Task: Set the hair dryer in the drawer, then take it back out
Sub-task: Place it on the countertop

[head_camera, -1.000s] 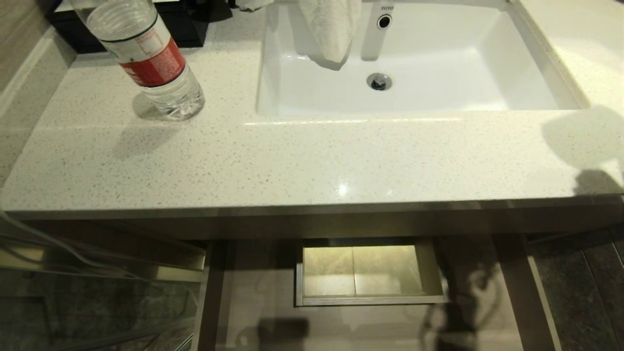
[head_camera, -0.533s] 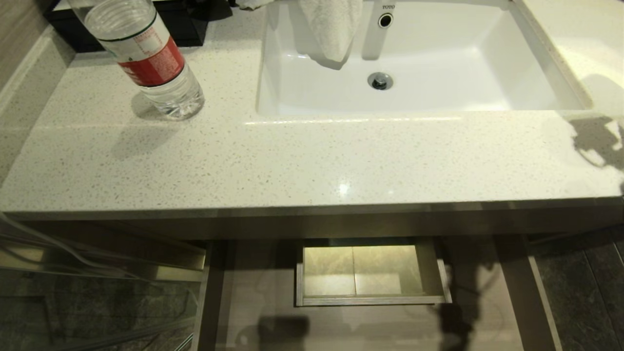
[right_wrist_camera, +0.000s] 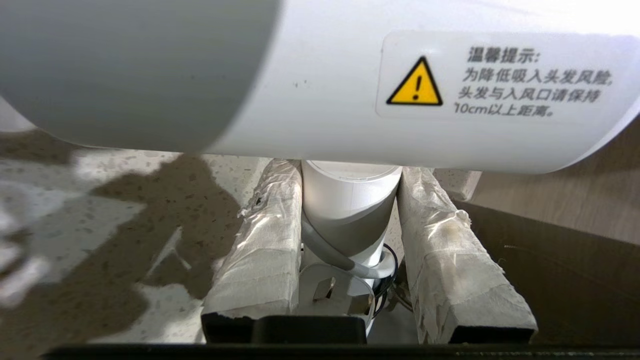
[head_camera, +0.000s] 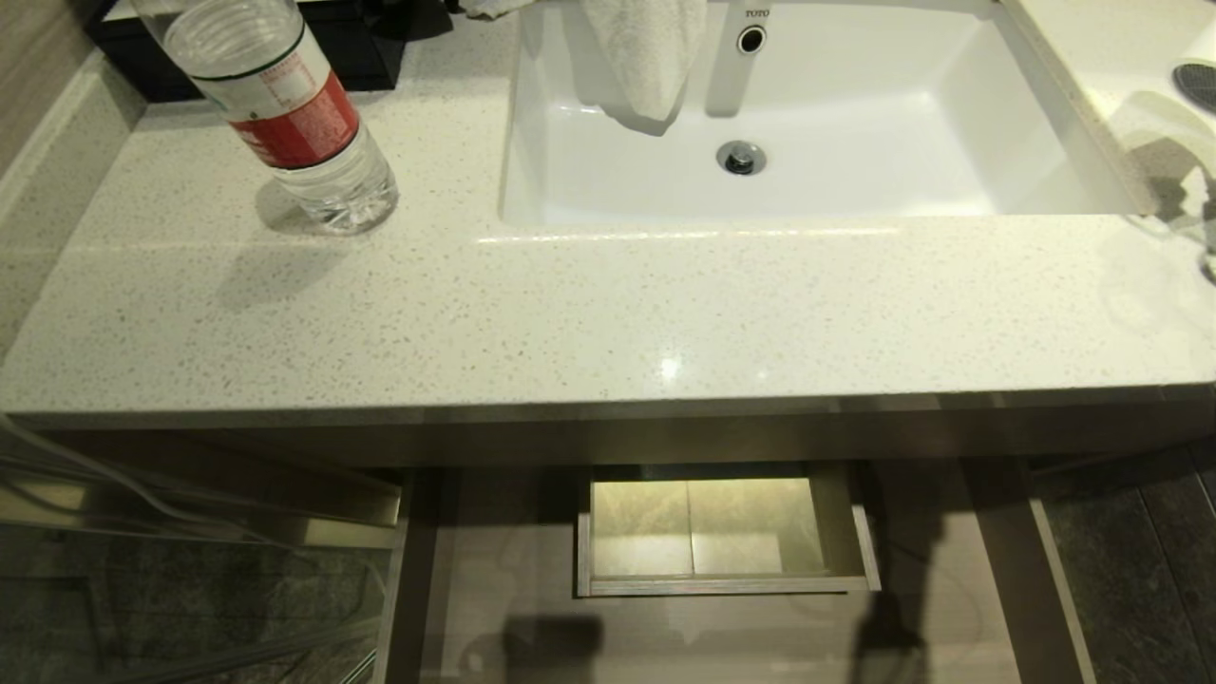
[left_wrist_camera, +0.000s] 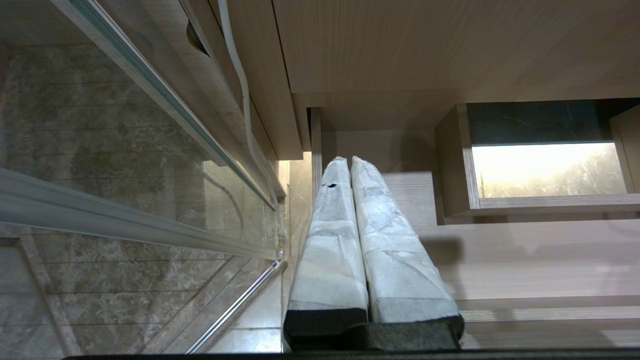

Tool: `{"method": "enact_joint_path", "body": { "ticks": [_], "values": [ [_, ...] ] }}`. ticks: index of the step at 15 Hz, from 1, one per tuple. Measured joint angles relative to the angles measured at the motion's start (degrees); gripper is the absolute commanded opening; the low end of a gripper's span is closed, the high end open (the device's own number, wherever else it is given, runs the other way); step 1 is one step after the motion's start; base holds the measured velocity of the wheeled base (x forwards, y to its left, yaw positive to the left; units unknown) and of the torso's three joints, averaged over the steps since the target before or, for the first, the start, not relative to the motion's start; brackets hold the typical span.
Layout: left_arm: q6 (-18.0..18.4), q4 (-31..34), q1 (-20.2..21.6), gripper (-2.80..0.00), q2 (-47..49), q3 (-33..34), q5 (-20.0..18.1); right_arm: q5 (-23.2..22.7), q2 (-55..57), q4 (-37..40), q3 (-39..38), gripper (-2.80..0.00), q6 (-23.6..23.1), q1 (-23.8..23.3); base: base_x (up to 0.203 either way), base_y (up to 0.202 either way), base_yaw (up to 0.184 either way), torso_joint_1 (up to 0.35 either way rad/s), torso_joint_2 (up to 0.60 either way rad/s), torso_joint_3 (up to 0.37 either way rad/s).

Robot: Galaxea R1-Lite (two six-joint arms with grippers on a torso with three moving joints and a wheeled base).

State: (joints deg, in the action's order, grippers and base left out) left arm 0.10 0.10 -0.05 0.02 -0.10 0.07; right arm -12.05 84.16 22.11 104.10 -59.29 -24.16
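I will have my right gripper release the hair dryer on the speckled counter [head_camera: 1197,142], next to the sink and across from the bottle.
The white hair dryer [head_camera: 1154,119] shows at the far right edge of the head view, over the counter beside the sink, its grey mesh grille [head_camera: 1199,84] facing up. In the right wrist view my right gripper [right_wrist_camera: 350,170] is shut on the dryer's short handle [right_wrist_camera: 350,200], with the barrel [right_wrist_camera: 320,75] across the fingertips and the plug and bundled cord [right_wrist_camera: 335,295] between the fingers. Speckled countertop lies under it. The drawer [head_camera: 513,570] stands open below the counter, its boxed cutout [head_camera: 722,532] at the back. My left gripper [left_wrist_camera: 348,160] is shut and empty, parked by the drawer's left side.
A clear bottle with a red label [head_camera: 294,114] stands on the counter's left. The white sink [head_camera: 950,142] has a towel [head_camera: 646,57] hung over its back rim beside the tap [head_camera: 746,57]. A glass panel [left_wrist_camera: 125,150] runs along the left.
The hair dryer has come into the head view at the right edge, above the counter. A dark shadow still falls on the drawer's right side.
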Motion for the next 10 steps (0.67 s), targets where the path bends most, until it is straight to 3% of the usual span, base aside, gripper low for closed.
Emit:
{"method": "enact_joint_path", "body": {
  "ticks": [6, 10],
  "values": [
    [0.0, 0.0, 0.0, -2.8, 0.0, 0.0, 0.0, -1.0, 10.1, 9.5, 6.6, -2.8, -8.9, -1.6, 0.0, 0.0, 0.0, 0.0, 0.0, 0.0],
    [0.0, 0.0, 0.0, -2.8, 0.0, 0.0, 0.0, -1.0, 12.5, 11.6, 7.1, -2.8, -9.1, -2.3, 0.0, 0.0, 0.0, 0.0, 0.0, 0.0]
  ]
}}
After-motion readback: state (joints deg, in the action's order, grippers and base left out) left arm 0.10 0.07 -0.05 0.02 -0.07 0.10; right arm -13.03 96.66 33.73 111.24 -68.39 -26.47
